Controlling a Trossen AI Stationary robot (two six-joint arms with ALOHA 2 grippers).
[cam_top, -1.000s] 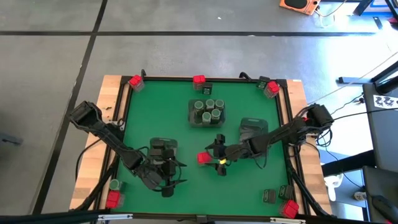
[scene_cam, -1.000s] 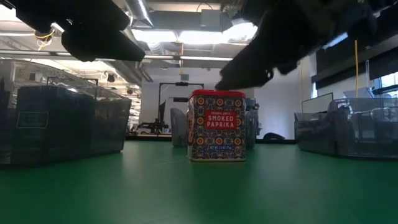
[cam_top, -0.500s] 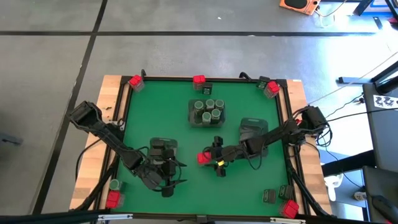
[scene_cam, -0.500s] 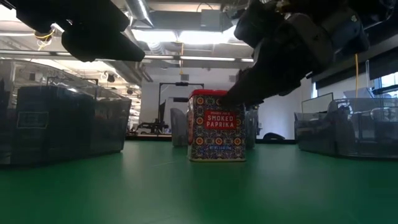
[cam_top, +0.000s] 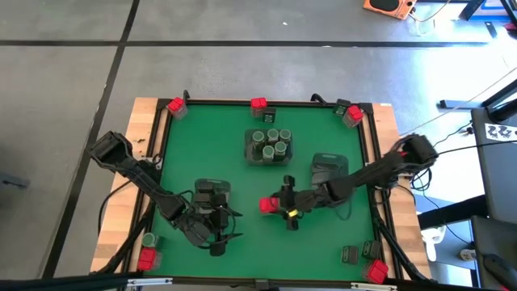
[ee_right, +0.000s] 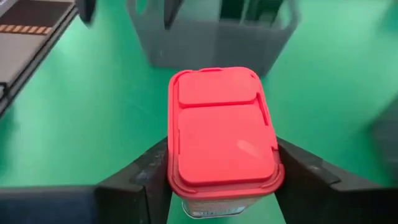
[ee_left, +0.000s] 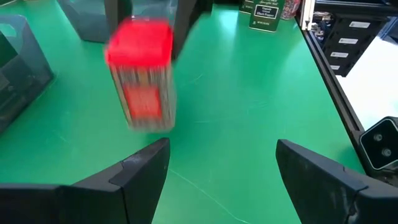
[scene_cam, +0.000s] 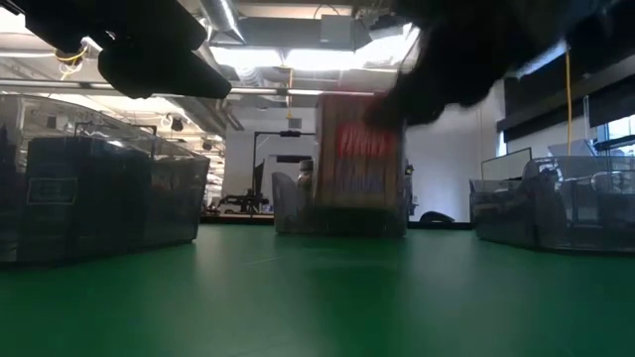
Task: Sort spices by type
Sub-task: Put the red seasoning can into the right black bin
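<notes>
Next, my right gripper lets go of the red box inside the far end of the empty grey tray (cam_top: 325,165).
A bright red-lidded spice box (cam_top: 266,205) hangs near the table's middle, upright and blurred in the low view (scene_cam: 359,164). My right gripper (cam_top: 279,207) is shut on it, reaching in from the table's right. In the right wrist view the red lid (ee_right: 221,134) fills the space between the fingers. My left gripper (cam_top: 220,233) waits open at the near left, by a grey tray (cam_top: 212,191). Its wrist view shows the box (ee_left: 140,74) farther off, beyond its spread fingers (ee_left: 140,171). My right gripper pinches the red box between its two fingers, on two opposite side walls just below the lid (ee_right: 175,186). The fingers (ee_right: 305,177) come slanting down from the table's right side. The box stays upright and looks lifted a little off the green table.
A grey tray (cam_top: 250,153) with several round jars stands behind the box, and another tray (cam_top: 329,167) to its right. Loose red boxes (cam_top: 175,105) (cam_top: 376,271), a dark tin (cam_top: 349,255) and a jar (cam_top: 149,239) sit at the table's corners and edges.
My right gripper has taken hold of the red box. The box, which stood on the table, has risen slightly and shifted a little toward the table's right, staying upright.
</notes>
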